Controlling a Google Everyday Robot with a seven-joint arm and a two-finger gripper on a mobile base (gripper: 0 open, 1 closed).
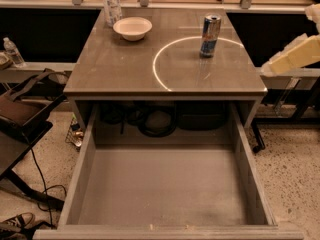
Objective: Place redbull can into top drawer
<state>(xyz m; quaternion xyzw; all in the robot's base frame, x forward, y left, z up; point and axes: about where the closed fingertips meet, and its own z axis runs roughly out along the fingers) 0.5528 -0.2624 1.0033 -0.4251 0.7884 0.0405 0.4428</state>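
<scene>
The robot's gripper needs to next go to the upper half (211, 30) of the redbull can on the tabletop and close there.
The redbull can (210, 35) stands upright on the right back part of the tabletop (125, 69), inside a white ring of light. The top drawer (165, 189) is pulled out wide below the table's front edge, and its flat bottom is bare at the front. My cream-coloured arm comes in from the right edge, and the gripper (274, 68) is at its lower left end, beside the table's right edge. It is to the right of the can and a little nearer than it, apart from it, and holds nothing that I can see.
A white bowl (132, 27) and a clear plastic bottle (111, 3) stand at the back left of the tabletop. Dark things lie under the table at the back of the drawer. A dark chair (20, 119), cords and a shoe are on the floor at the left.
</scene>
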